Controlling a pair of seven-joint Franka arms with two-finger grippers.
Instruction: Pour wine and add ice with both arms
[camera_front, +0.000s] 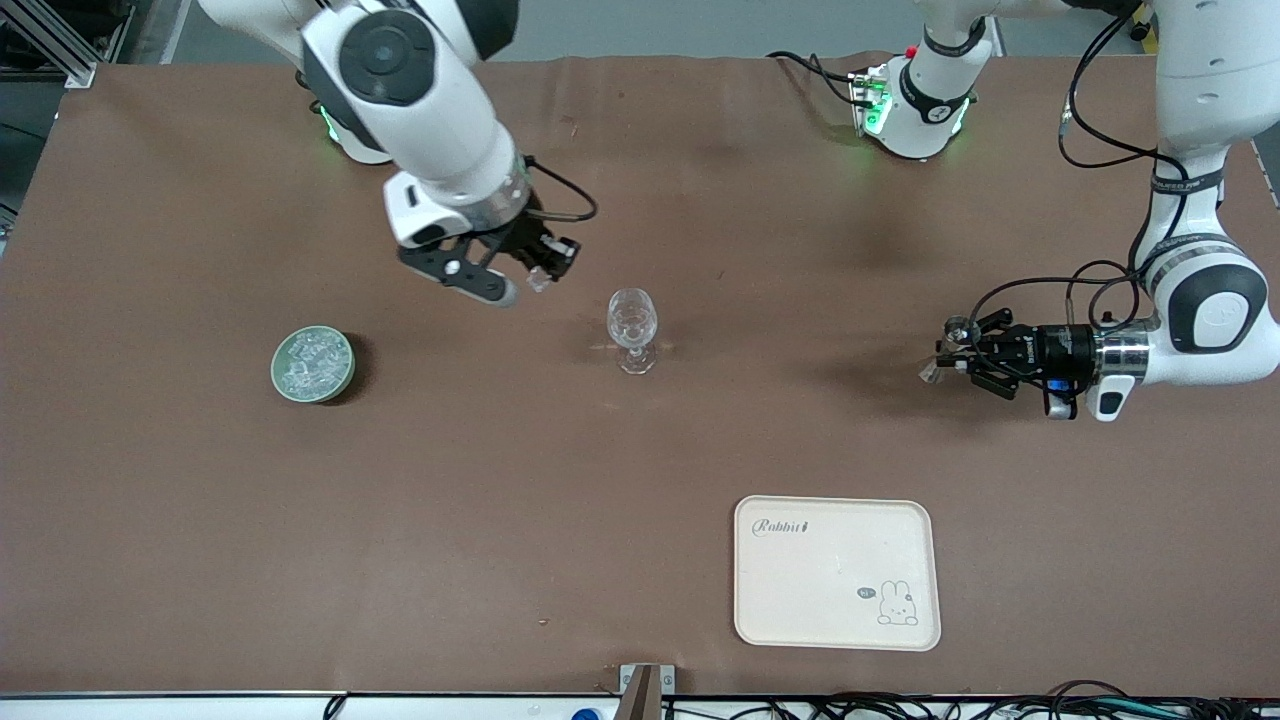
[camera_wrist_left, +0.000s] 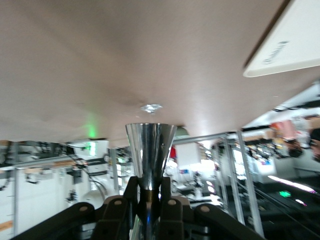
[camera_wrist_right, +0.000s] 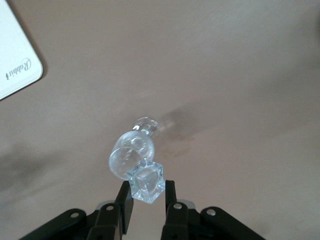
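Note:
The robot's left gripper will release the metal cup on the cream tray (camera_front: 833, 575) between the tray's lettering and the rabbit print.
A clear stemmed glass (camera_front: 632, 325) stands upright mid-table; it also shows under the cube in the right wrist view (camera_wrist_right: 131, 152). My right gripper (camera_front: 540, 272) hangs over the table just beside the glass, toward the right arm's end, shut on one clear cube of ice (camera_wrist_right: 146, 183). More ice is heaped in a round green bowl (camera_front: 313, 365) farther toward that end. My left gripper (camera_front: 950, 355) hovers level over the table toward the left arm's end, shut on the stem of a shiny metal cone-shaped cup (camera_wrist_left: 150, 147). No wine is in view.
A cream tray (camera_front: 837, 572) with a rabbit print lies near the front edge, nearer the camera than the glass. The brown table (camera_front: 640, 480) spreads wide around it. Cables run by the left arm's base (camera_front: 915, 105).

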